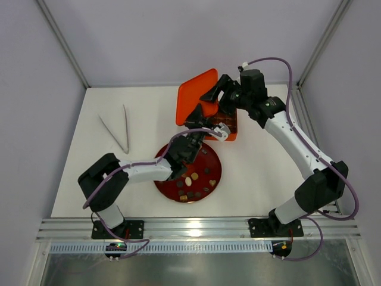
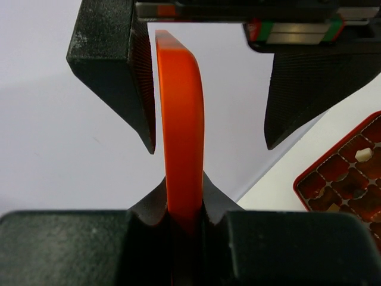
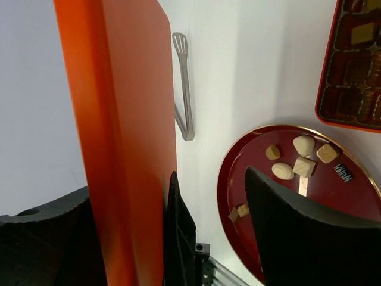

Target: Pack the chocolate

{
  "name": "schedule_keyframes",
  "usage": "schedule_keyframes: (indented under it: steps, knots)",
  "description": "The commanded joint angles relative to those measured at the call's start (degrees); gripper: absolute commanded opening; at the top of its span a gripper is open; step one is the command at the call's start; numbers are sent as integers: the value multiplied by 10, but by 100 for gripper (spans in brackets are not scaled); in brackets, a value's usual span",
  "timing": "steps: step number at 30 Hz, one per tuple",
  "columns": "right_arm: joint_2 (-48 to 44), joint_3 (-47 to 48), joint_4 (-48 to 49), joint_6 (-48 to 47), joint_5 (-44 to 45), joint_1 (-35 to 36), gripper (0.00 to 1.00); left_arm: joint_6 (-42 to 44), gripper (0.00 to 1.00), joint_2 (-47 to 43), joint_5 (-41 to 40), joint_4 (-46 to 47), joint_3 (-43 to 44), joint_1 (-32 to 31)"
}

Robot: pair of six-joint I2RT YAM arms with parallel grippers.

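Observation:
Next, the left gripper releases the orange lid on top of the orange box (image 1: 218, 112) just behind the dark-red plate.
Several small brown, tan and cream chocolates (image 1: 190, 179) lie on the round dark-red plate (image 1: 212, 164); they also show in the right wrist view (image 3: 294, 158). The orange box (image 1: 231, 130) with its brown grid holds a few chocolates (image 2: 362, 154). My left gripper (image 1: 199, 122) is shut on the lower edge of the orange lid (image 1: 196, 95) and holds it upright on edge (image 2: 181, 119). My right gripper (image 1: 215, 93) is open. Its fingers (image 2: 119, 71) straddle the lid's right edge, and the lid lies close to one finger.
Metal tongs (image 1: 119, 128) lie on the white table at the left, also seen in the right wrist view (image 3: 184, 89). The box (image 3: 351, 65) sits just behind the plate (image 3: 238, 173), under my right arm. White walls enclose the back and sides.

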Motion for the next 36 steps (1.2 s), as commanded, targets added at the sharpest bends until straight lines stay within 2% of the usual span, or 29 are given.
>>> schedule_keyframes:
  steps: [1,7,13,17,19,20,21,23,24,25,26,27,28,29,31,32,34,36]
  knots:
    - [-51,-15,69,-26,33,3,79,-42,0,-36,6,33,25,-3]
    - [-80,-20,110,-60,56,-1,92,-84,0,-44,8,-41,42,-3]
    - [-118,-47,140,-63,85,-11,96,-133,0,-49,2,-122,73,-2]
    - [-146,-61,138,-64,117,-26,96,-194,0,-57,6,-224,105,4]
    - [-161,-75,141,-64,127,-44,96,-251,0,-62,13,-270,139,14]
    - [-174,-80,143,-66,134,-50,96,-277,0,-64,21,-331,152,20]
    - [-178,-84,144,-72,134,-58,96,-302,0,-66,46,-366,186,28]
    - [-184,-89,137,-78,133,-86,96,-424,0,-64,101,-465,243,54]
    - [-186,-94,139,-79,127,-96,96,-425,0,-61,128,-497,262,64]
    - [-187,-99,143,-79,119,-119,96,-488,0,-57,161,-531,287,75]
    - [-186,-104,145,-79,104,-129,96,-526,0,-39,186,-600,314,104]
    - [-182,-113,152,-85,97,-138,96,-557,0,-30,210,-629,362,118]
    - [-179,-116,155,-88,89,-156,96,-632,0,-18,284,-680,386,137]
    - [-167,-118,154,-93,79,-163,96,-667,0,6,324,-699,429,167]
    - [-154,-118,154,-111,57,-176,96,-735,0,29,422,-724,459,199]
    - [-146,-118,156,-118,51,-186,96,-797,0,50,454,-726,482,225]
    - [-119,-115,156,-135,30,-194,96,-861,0,75,539,-727,504,243]
    - [-94,-115,159,-145,15,-203,96,-939,0,114,571,-725,532,261]
